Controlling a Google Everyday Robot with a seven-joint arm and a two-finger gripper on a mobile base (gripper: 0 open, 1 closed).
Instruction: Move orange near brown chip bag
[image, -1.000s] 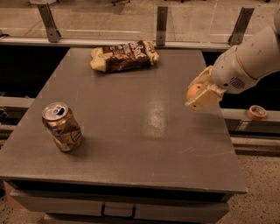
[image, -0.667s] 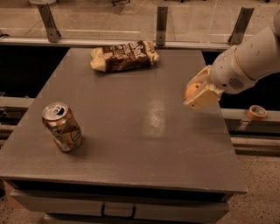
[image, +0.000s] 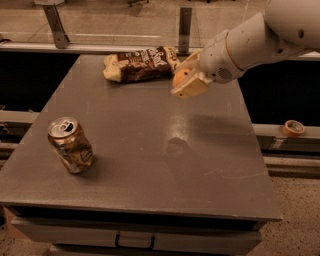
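Next, my gripper releases the orange, which is held above the table now, on the grey table (image: 153, 74) against the near side of the brown chip bag.
The brown chip bag (image: 142, 64) lies at the far edge of the grey table (image: 145, 155), dark brown with pale ends and white lettering. My gripper (image: 186, 78) reaches in from the upper right and is shut on the orange (image: 181, 77), held above the table just right of the bag's near end. Only part of the orange shows between the tan fingers (image: 192, 86).
A brown-gold soda can (image: 70, 145) stands upright at the table's front left. A roll of tape (image: 293, 128) sits on a ledge to the right, off the table. A rail and posts run behind the far edge.
My gripper has moved left and toward the far edge with the orange, from the table's right side to just beside the chip bag. The bag and can have not moved.
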